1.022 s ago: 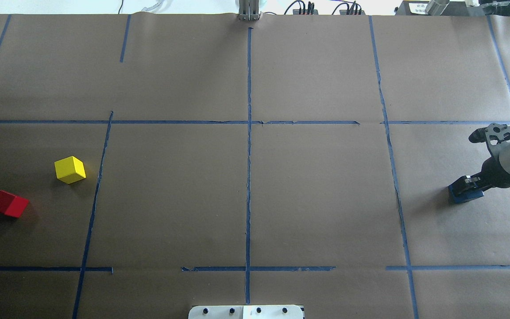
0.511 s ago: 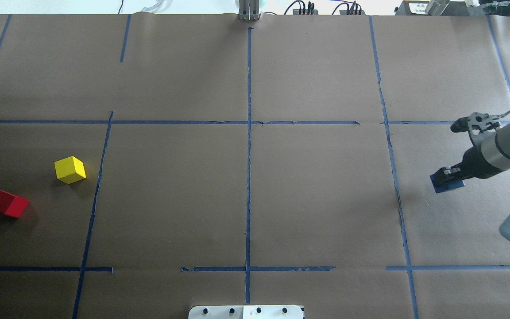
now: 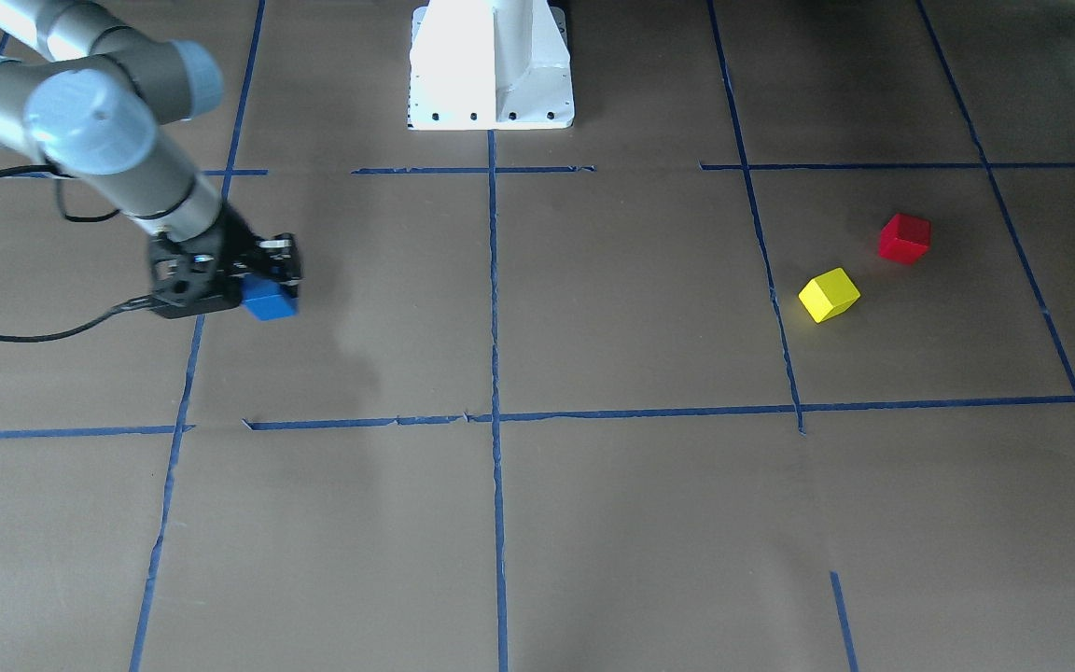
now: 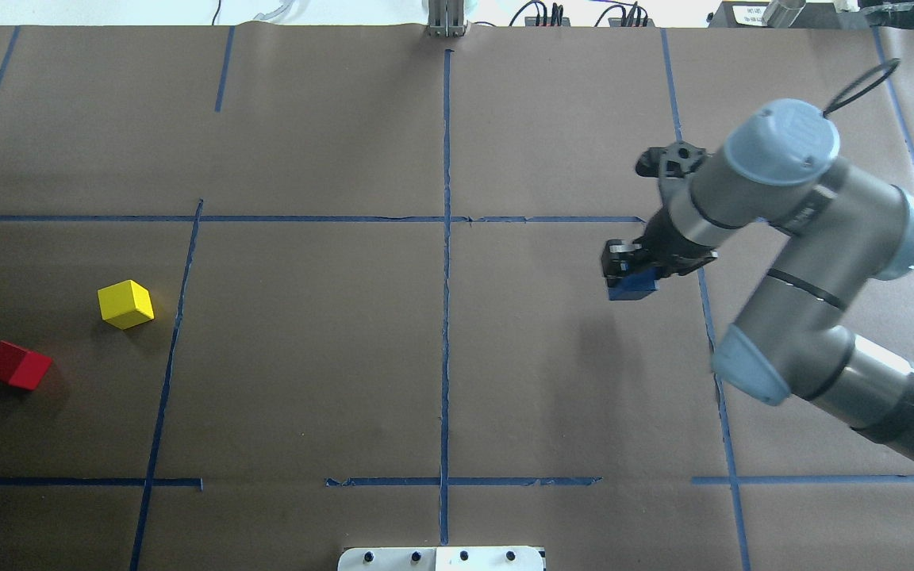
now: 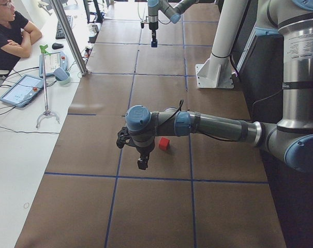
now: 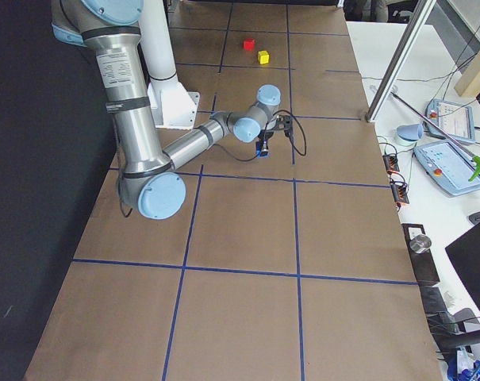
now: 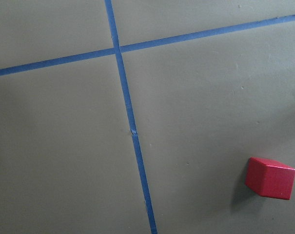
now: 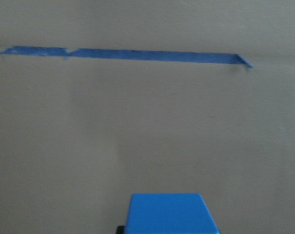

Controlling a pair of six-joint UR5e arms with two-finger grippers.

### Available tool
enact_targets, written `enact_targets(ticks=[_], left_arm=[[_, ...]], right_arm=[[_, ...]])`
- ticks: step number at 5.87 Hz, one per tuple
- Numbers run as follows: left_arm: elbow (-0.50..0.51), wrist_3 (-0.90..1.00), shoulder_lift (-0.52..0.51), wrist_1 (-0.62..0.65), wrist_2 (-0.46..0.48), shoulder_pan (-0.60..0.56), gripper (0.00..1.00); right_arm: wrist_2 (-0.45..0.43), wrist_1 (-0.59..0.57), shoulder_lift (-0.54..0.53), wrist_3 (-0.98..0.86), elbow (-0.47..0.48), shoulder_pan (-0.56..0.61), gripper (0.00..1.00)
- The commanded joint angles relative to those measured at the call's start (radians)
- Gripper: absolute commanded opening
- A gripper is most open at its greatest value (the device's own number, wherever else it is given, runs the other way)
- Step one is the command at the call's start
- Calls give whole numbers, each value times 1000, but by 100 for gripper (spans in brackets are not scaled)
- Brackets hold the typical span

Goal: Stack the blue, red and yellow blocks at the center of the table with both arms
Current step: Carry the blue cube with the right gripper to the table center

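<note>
The robot's right gripper needs to set the blue block, now held above the table, down on the middle tape line (image 3: 495, 302) between the white base and the tape crossing.
My right gripper (image 4: 630, 274) is shut on the blue block (image 4: 633, 287) and holds it above the table, right of centre. It also shows in the front-facing view (image 3: 270, 301) and at the bottom of the right wrist view (image 8: 170, 213). The yellow block (image 4: 125, 304) and the red block (image 4: 17, 365) lie apart at the table's left side. My left gripper (image 5: 142, 163) shows only in the exterior left view, hanging beside the red block (image 5: 164, 143); I cannot tell whether it is open or shut. The left wrist view shows the red block (image 7: 270, 177) lying alone.
Blue tape lines (image 4: 446, 317) split the brown table into squares. The robot's white base (image 3: 491, 65) stands at the near edge. An operator (image 5: 11, 28) sits at a side bench with tablets (image 5: 24, 89).
My right arm has swung left toward the centre, carrying the blue block up off the table's right edge. The yellow and red blocks have not moved.
</note>
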Motion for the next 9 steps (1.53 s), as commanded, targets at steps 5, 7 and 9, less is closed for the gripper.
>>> enact_targets(ticks=[5,7,9], left_arm=[[-37,-6,1,-15,0,3,100],[-37,-6,1,-15,0,3,100],[-38,-6,1,-15,-2,3,100]], right_arm=[[-150,-49,480,268,-474,-182,2],[-159,-49,479,253,-477,-195,17],[-194,-49,480,227,-473,-204,99]])
